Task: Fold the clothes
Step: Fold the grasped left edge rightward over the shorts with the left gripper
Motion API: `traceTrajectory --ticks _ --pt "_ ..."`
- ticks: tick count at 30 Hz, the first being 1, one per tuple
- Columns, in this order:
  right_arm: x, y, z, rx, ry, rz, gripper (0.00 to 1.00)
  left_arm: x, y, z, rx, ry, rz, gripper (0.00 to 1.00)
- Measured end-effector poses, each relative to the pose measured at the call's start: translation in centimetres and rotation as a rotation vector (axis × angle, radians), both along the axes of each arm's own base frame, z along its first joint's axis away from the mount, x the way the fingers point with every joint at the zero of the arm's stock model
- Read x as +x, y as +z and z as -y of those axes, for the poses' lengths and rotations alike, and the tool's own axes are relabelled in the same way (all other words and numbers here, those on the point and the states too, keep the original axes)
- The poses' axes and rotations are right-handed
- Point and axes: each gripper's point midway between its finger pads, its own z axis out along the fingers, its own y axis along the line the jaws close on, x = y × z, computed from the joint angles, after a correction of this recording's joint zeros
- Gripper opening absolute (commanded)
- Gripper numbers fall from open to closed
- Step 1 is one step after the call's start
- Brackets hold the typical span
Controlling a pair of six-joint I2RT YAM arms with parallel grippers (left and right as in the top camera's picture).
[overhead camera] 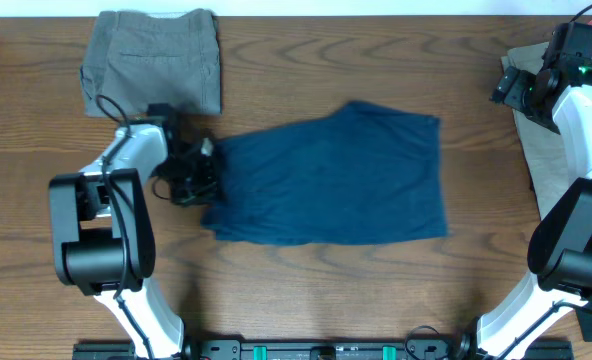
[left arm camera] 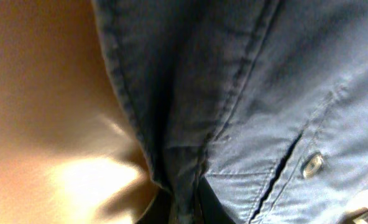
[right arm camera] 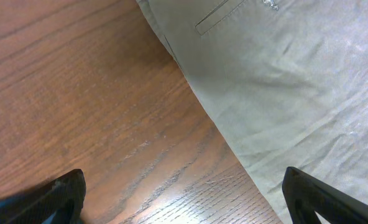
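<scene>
Next, I let go of the pinched fold with my left gripper over the middle of the navy shorts [overhead camera: 326, 172].
The dark navy shorts [overhead camera: 336, 180] lie folded in half across the middle of the table. My left gripper [overhead camera: 198, 172] is at their left edge and is shut on a pinched fold of the navy shorts [left arm camera: 234, 93], which fills the left wrist view beside a pocket button [left arm camera: 312, 164]. A folded grey-olive pair [overhead camera: 156, 60] lies at the back left. A light beige pair [overhead camera: 556, 150] lies at the right edge. My right gripper [overhead camera: 516, 88] is open and empty above the table next to the beige pair [right arm camera: 283, 74], its fingertips [right arm camera: 184, 199] spread wide.
The table [overhead camera: 306, 290] is brown wood. The arm bases stand at the front left [overhead camera: 96, 250] and front right [overhead camera: 576, 260]. A black rail [overhead camera: 316, 350] runs along the front edge.
</scene>
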Motion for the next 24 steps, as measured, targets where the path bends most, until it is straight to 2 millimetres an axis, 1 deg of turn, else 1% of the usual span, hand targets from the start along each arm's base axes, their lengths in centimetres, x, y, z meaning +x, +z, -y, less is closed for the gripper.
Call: traceTrajectory --ticks 2,4,5,8,11,14,16,19,22,24 --pt "0.0 0.0 0.0 0.000 0.000 0.000 0.99 -0.3 1.2 -2.0 0.088 0.025 -0.046 0.06" --pt "0.0 0.0 0.0 0.000 0.000 0.000 0.99 0.0 3.1 -3.5 0.158 0.043 -0.055 0.06" --pt "0.0 0.0 0.0 0.000 0.000 0.000 0.99 0.2 4.1 -4.0 0.182 0.046 -0.052 0.06" --pt "0.0 0.0 0.0 0.000 0.000 0.000 0.99 1.3 8.2 -4.8 0.245 0.044 0.009 0.07" --pt "0.0 0.0 0.0 0.000 0.000 0.000 0.99 1.8 12.3 -4.4 0.278 0.030 0.078 0.06" --pt "0.0 0.0 0.0 0.000 0.000 0.000 0.99 1.9 16.0 -2.9 0.296 -0.010 0.141 0.06" --pt "0.0 0.0 0.0 0.000 0.000 0.000 0.99 1.9 17.8 -1.3 0.301 -0.056 0.185 0.06" --pt "0.0 0.0 0.0 0.000 0.000 0.000 0.99 1.9 19.0 1.4 0.296 -0.132 0.239 0.06" --pt "0.0 0.0 0.0 0.000 0.000 0.000 0.99 1.6 19.2 4.8 0.286 -0.217 0.269 0.06" --pt "0.0 0.0 0.0 0.000 0.000 0.000 0.99 1.7 19.2 6.8 0.275 -0.260 0.301 0.06"
